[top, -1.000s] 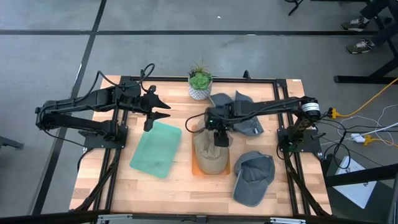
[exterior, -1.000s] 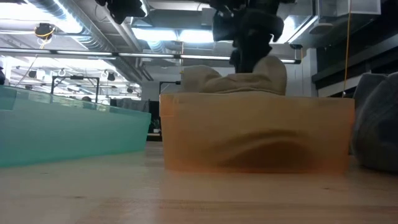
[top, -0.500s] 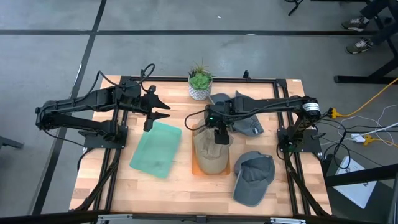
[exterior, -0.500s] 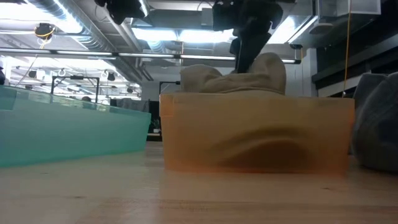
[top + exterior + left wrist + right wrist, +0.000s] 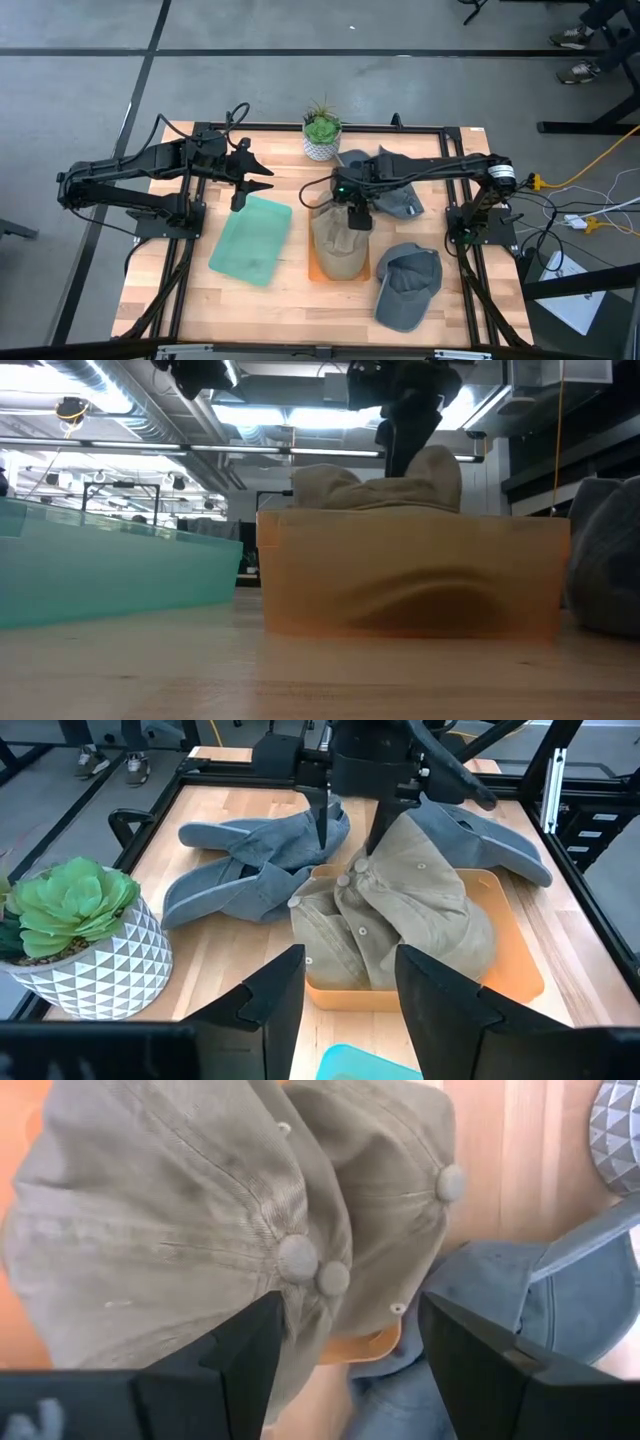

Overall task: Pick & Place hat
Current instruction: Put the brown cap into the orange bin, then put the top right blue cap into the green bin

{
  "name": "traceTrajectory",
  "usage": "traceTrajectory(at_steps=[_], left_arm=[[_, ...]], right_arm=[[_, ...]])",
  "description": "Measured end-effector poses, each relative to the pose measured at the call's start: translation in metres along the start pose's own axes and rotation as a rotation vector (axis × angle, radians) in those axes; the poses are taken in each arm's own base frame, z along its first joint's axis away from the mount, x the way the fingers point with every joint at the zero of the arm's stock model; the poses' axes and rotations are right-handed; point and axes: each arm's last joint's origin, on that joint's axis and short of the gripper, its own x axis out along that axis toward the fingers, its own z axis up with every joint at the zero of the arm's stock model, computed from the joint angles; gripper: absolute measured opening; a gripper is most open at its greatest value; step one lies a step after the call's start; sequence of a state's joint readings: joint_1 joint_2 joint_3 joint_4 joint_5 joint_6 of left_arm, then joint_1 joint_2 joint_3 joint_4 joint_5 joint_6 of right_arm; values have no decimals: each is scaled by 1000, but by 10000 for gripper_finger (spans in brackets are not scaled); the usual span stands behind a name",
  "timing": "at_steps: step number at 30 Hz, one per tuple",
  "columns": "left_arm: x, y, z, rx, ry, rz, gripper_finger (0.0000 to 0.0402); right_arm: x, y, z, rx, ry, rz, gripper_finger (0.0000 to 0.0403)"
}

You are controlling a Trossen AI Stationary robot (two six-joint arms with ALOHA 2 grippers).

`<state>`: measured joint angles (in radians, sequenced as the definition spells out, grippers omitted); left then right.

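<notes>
My right gripper should next move to the near end of the grey hat (image 5: 401, 210) (image 5: 385, 1392) between the orange tray and the potted plant and close there.
Three tan hats (image 5: 335, 250) lie crumpled in the orange tray (image 5: 410, 585) at the table's middle; their crowns rise above its rim. My right gripper (image 5: 352, 217) hangs open just over their far part (image 5: 300, 1230), one finger on each side of the crown buttons, as the left wrist view shows (image 5: 350, 835). I see no touch. My left gripper (image 5: 262, 180) waits open over the table's far left, beyond the teal tray (image 5: 250, 240).
A grey hat (image 5: 385, 180) lies on the wood just beyond the orange tray, and another grey hat (image 5: 408, 285) sits at the near right. A potted plant (image 5: 320, 135) stands at the far edge. The teal tray holds nothing that I can see.
My right gripper has risen off the tan hats and drifted a little toward the far edge. The tan hats stay in the orange tray.
</notes>
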<state>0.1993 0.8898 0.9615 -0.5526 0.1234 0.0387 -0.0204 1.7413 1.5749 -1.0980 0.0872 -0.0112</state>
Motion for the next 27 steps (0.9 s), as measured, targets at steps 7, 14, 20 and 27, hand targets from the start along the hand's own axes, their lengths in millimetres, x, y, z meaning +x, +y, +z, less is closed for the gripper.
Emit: traceTrajectory(at_steps=[7, 14, 20, 27], left_arm=[[0, 0, 0, 0, 0, 2, 152], [0, 0, 0, 0, -1, 3, 154], [1, 0, -1, 0, -3, 3, 150], [14, 1, -17, -49, 20, -12, 154]], right_arm=[[-13, 0, -8, -4, 18, 1, 232], [-60, 12, -19, -3, -160, -35, 232], [-93, 26, -38, 93, -273, -61, 232], [-83, 57, -62, 140, -226, -13, 232]])
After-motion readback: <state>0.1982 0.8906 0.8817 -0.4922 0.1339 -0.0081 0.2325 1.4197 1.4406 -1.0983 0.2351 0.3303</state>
